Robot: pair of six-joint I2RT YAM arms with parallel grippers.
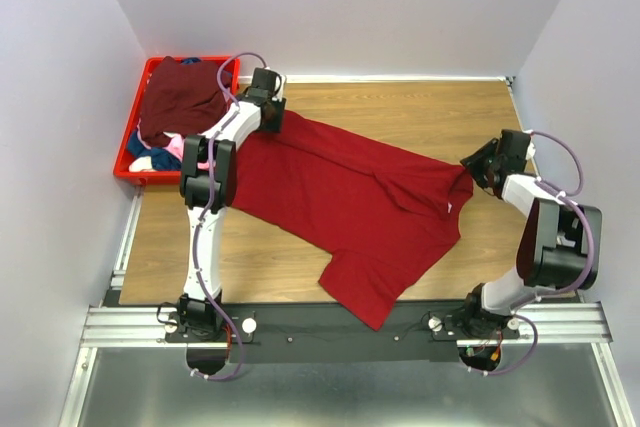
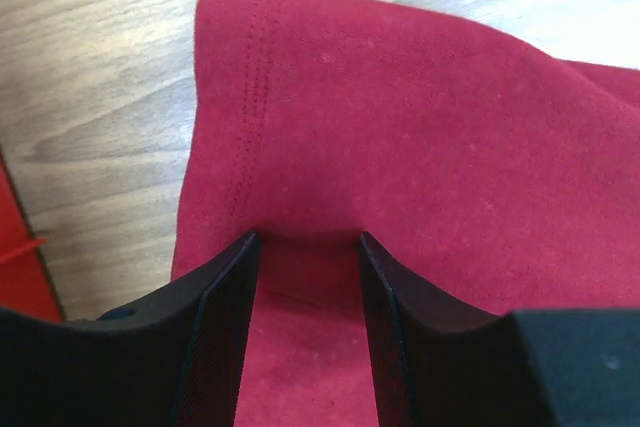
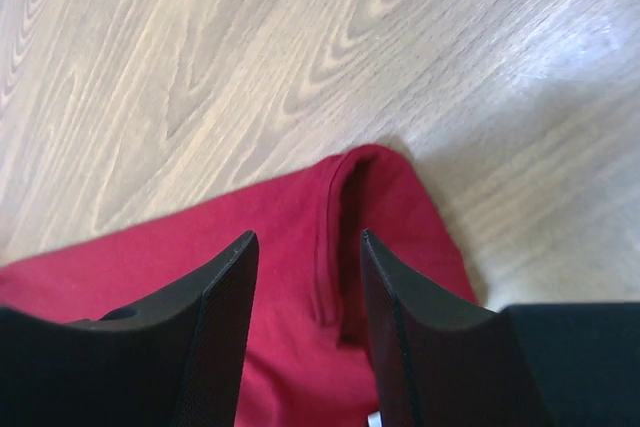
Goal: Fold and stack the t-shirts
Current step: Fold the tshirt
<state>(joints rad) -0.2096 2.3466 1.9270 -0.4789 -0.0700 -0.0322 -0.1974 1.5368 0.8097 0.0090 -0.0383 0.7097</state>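
Note:
The red t-shirt's far edge slants toward my base as it runs from the crate; next I pinch the red t-shirt's neck-end corner [image 1: 463, 177] with my right gripper and pull it outward, straightening that edge.
A bright red t-shirt [image 1: 350, 197] lies spread diagonally across the wooden table, its hem end toward the back left and its neck end at the right. My left gripper [image 1: 271, 127] stands open over the shirt's back-left corner. In the left wrist view its tips [image 2: 305, 237] rest on the red cloth [image 2: 400, 107] beside the stitched hem. My right gripper [image 1: 470, 169] is open at the neck end. The right wrist view shows this gripper [image 3: 305, 235] straddling the ribbed collar [image 3: 335, 207]. A dark maroon t-shirt [image 1: 180, 97] lies heaped in the crate over pink [image 1: 178, 150] and blue [image 1: 150, 160] cloth.
The red plastic crate [image 1: 124, 165] sits at the back left corner, close to the left arm's elbow. Grey walls enclose the table [image 1: 400, 107] on three sides. Bare wood shows behind the shirt and at the front left.

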